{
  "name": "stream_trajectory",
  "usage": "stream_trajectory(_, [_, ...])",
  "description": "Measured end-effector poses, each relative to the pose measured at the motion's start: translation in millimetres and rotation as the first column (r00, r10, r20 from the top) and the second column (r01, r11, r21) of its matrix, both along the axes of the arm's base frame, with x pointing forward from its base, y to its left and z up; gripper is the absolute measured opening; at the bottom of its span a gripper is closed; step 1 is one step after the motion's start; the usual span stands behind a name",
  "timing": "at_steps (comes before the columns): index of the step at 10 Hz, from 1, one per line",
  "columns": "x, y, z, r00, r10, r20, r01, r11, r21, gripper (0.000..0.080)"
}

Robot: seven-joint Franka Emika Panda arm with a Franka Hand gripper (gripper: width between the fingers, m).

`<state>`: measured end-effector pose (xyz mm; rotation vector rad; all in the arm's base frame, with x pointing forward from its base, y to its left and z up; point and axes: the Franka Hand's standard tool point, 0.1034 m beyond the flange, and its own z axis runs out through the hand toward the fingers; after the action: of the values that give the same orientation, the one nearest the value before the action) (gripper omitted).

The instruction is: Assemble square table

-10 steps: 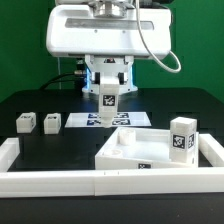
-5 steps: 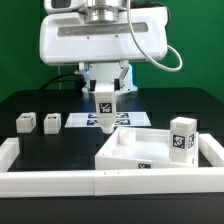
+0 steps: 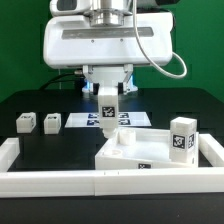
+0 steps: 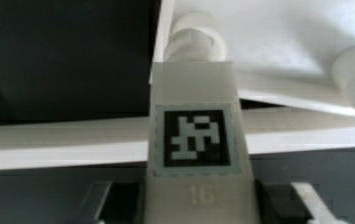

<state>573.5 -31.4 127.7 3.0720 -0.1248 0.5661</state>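
Observation:
The robot's gripper needs to release the white tagged leg at the panel's empty front corner [image 3: 109, 152], across from the standing second leg. The tagged leg is now over the far corner.
The square table panel [image 3: 150, 152] lies at the exterior view's right, white with a raised rim. It also shows in the wrist view [image 4: 280, 60]. My gripper [image 3: 108, 96] is shut on a white tagged leg [image 3: 108, 113] and holds it upright over the panel's near left corner. In the wrist view the leg [image 4: 195, 120] sits between my fingers [image 4: 300, 200], its far end at a round boss [image 4: 199, 42] in the panel. A second leg [image 3: 182, 135] stands at the panel's right edge. Two more legs [image 3: 25, 122] [image 3: 51, 122] lie at the left.
The marker board [image 3: 82, 120] lies flat behind the panel, partly hidden by the held leg. A long low white wall [image 3: 60, 182] edges the black surface along the front and both sides. The robot's white base [image 3: 105, 45] rises at the back.
My gripper has come down with the leg and shifted slightly, bringing the leg's lower end toward the panel's near left corner. The other legs and the panel have not moved.

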Motion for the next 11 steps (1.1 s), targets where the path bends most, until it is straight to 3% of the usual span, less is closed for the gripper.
stream_trajectory(1, [2.5,-7.3,1.9,0.997,0.003,0.077,0.001,0.999,-0.042,0.0291])
stream_trajectory(2, [-3.4,-11.2,-6.9,0.991,0.002,0.137,0.010,0.997,-0.082,0.0291])
stream_trajectory(3, [-4.5,-1.2,-14.1,0.995,0.001,0.103,0.005,0.998,-0.059,0.0291])
stream_trajectory(7, [4.9,7.3,-12.8,0.993,0.016,0.116,-0.009,0.998,-0.059,0.0291])
stream_trajectory(11, [4.5,12.9,-25.6,0.994,0.030,0.109,-0.022,0.997,-0.070,0.0291])
